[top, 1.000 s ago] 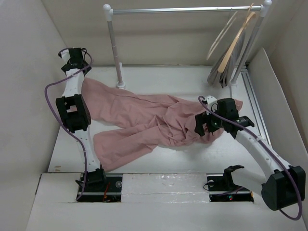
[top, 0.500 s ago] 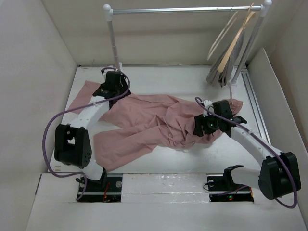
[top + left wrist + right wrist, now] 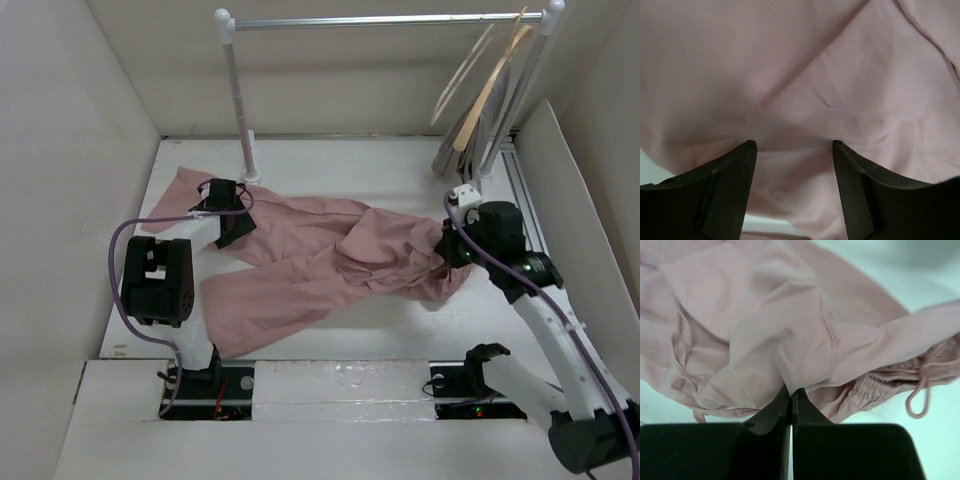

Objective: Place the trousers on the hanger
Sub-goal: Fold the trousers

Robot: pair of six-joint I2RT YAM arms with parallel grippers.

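Note:
I need to next use my left gripper to grab the near leg's hem corner (image 3: 205, 284), on the side facing the far leg of the dusty-pink trousers.
The dusty-pink trousers (image 3: 330, 260) lie spread across the white table, legs to the left and waist to the right. My right gripper (image 3: 452, 252) is shut on a fold of fabric near the waist. In the right wrist view its jaws (image 3: 791, 392) pinch the trousers (image 3: 780, 330) beside the gathered waistband (image 3: 875, 385) and a drawstring (image 3: 920, 400). My left gripper (image 3: 230, 218) hovers open low over the upper leg. The left wrist view shows its fingers (image 3: 747, 155) spread, with the trousers (image 3: 790, 75) filling the frame. The thin cream hanger (image 3: 462, 75) hangs at the rail's right end.
A metal clothes rail (image 3: 390, 20) on two white posts (image 3: 240, 110) crosses the back. A tan wooden hanger (image 3: 492, 85) carrying a grey garment (image 3: 455, 150) hangs beside the cream one. White walls box in the table, and a slanted panel (image 3: 570, 190) stands on the right.
My left arm swung from the far left corner down over the upper trouser leg. My right gripper shut on the waist fabric and lifted it.

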